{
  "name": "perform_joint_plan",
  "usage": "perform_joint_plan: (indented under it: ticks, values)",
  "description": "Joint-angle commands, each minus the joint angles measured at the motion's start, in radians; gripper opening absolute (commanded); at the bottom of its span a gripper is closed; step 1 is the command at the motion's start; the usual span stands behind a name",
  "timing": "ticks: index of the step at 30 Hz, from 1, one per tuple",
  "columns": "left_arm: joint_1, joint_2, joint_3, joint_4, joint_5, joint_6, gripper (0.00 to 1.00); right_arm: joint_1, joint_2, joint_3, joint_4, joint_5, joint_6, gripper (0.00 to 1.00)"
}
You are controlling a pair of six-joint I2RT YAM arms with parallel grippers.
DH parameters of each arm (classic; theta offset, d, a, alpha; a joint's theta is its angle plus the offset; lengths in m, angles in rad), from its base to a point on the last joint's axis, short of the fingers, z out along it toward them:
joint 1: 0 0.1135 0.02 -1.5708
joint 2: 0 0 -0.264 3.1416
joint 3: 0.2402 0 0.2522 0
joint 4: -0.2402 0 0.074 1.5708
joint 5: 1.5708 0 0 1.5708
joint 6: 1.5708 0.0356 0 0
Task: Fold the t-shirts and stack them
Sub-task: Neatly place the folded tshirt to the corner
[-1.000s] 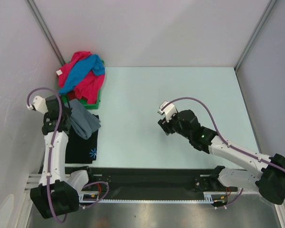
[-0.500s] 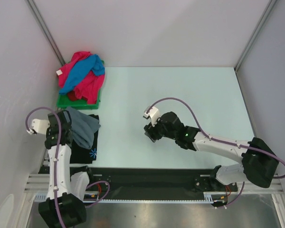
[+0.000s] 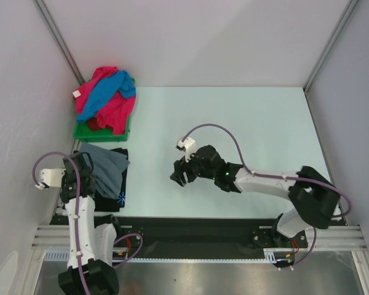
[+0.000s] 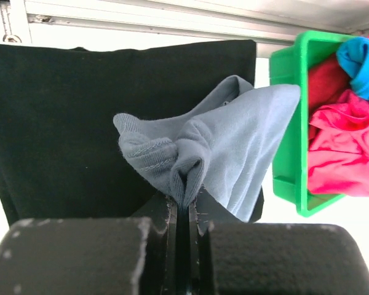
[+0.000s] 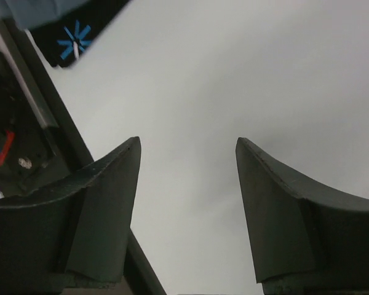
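Next, my left gripper releases the slate-grey t-shirt so it lies flat on top of the black t-shirt [image 3: 104, 174] [image 4: 140, 190] next to the green tray.
My left gripper [image 3: 89, 178] [image 4: 184, 200] is shut on a fold of the slate-grey t-shirt [image 3: 107, 166] [image 4: 234, 147], which drapes over the flat black t-shirt [image 3: 114, 190] [image 4: 55, 123] with a blue-white print [image 3: 120, 198] [image 5: 75, 42]. Pink and blue t-shirts [image 3: 106, 97] [image 4: 344, 141] are piled on the green tray [image 3: 86, 131] [image 4: 289, 147]. My right gripper [image 3: 179, 175] [image 5: 187, 144] is open and empty above the bare table, to the right of the black shirt.
Grey walls with metal posts stand close on the left [image 3: 55, 37] and right [image 3: 332, 49]. A black rail [image 3: 197, 230] runs along the near edge of the table [image 3: 234, 123].
My left gripper has pulled the grey shirt toward the near edge over the black shirt. My right gripper has moved left toward the shirts, still open.
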Motion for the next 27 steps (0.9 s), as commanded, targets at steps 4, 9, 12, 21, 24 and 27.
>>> perform_joint_plan:
  ticks: [4, 9, 12, 21, 24, 27]
  values:
    - [0.016, 0.042, -0.002, -0.001, -0.022, -0.003, 0.04, -0.013, 0.319, 0.247, 0.301, -0.136, 0.43, 0.67]
    - [0.023, 0.074, 0.027, -0.007, -0.022, 0.04, 0.06, -0.043, 0.574, 0.476, 0.338, -0.253, 0.692, 0.65]
    - [0.026, 0.081, 0.035, -0.01, -0.012, 0.053, 0.06, -0.056, 0.719, 0.606, 0.384, -0.308, 0.836, 0.63]
    - [0.028, 0.084, 0.024, -0.001, 0.042, 0.033, 0.04, -0.02, 0.94, 0.867, 0.319, -0.287, 0.897, 0.57]
    - [0.026, 0.088, 0.027, 0.002, 0.048, 0.033, 0.03, -0.013, 0.982, 0.915, 0.291, -0.253, 0.897, 0.55]
    - [0.028, 0.087, 0.034, 0.002, 0.045, 0.036, 0.03, -0.01, 1.016, 0.942, 0.277, -0.23, 0.898, 0.54]
